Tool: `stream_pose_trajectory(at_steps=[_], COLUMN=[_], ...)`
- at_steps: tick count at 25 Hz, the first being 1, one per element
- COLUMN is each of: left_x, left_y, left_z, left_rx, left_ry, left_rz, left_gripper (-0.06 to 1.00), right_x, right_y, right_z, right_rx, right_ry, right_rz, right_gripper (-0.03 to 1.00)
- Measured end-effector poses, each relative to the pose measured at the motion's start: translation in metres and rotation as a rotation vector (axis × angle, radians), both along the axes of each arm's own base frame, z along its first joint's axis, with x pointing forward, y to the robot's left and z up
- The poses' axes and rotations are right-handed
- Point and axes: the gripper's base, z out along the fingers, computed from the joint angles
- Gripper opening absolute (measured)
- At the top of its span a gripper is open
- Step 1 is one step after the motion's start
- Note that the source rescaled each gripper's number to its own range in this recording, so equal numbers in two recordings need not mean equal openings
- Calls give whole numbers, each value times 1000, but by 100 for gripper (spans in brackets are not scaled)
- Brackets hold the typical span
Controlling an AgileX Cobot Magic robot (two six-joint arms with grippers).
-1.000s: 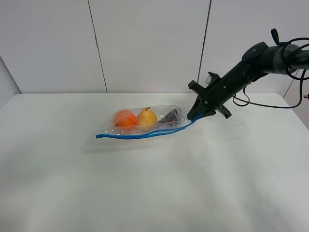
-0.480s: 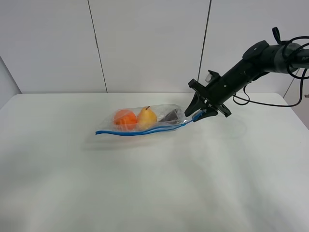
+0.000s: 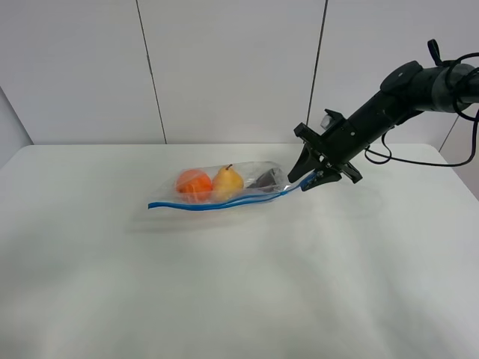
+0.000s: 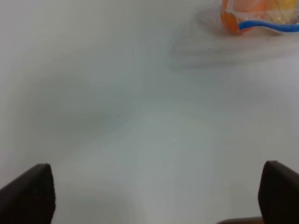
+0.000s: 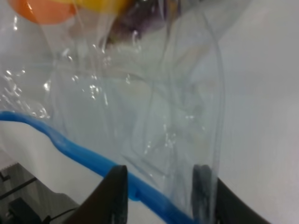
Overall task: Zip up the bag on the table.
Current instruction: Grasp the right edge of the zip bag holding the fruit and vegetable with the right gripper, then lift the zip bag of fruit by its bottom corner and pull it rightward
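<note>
I can see the bag's end by the orange lies far from my left gripper, so next I pinch the bag strip's other end [image 3: 302, 184] with my right gripper and shift the bag closer first.
The clear bag [image 3: 224, 188] lies on the white table [image 3: 239, 284], with an orange, a yellow pear and a dark item inside it. Its blue zipper strip [image 3: 217, 204] runs along the near edge. My right gripper [image 3: 308, 176] is at the bag's right end, with its jaws apart around the end of the strip. In the right wrist view the strip [image 5: 79, 154] and the clear plastic pass between the two fingers [image 5: 114, 196]. My left gripper [image 4: 154, 191] is open and empty over bare table. The bag's left end [image 4: 261, 18] lies far from it.
A grey panelled wall stands behind the table. The right arm [image 3: 389, 97] with its black cable reaches in from the upper right. The left arm is out of the exterior high view.
The right gripper's jaws have parted at the bag's right end and it has shifted slightly right. The strip has shifted slightly towards the back. The bag's near edge has shifted back a little.
</note>
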Motion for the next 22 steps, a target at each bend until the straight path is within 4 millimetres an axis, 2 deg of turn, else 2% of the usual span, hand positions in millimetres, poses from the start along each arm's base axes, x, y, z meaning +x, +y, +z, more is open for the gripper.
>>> stream_pose_trajectory(at_steps=[4, 7, 9, 14, 22], left_x=[0, 0, 0, 0, 0], left_y=[0, 0, 0, 0, 0], left_z=[0, 0, 0, 0, 0], left_rx=[0, 0, 0, 0, 0], left_ry=[0, 0, 0, 0, 0], left_rz=[0, 0, 0, 0, 0], left_gripper=[100, 100, 100, 100, 100], right_x=[0, 0, 0, 1, 1], right_y=[0, -1, -1, -3, -3], right_z=[0, 0, 0, 0, 0], right_rx=[6, 7, 7, 7, 7], right_ry=[-7, -9, -10, -12, -18], right_rz=[8, 7, 6, 5, 13], right_gripper=[39, 35, 28, 1, 0])
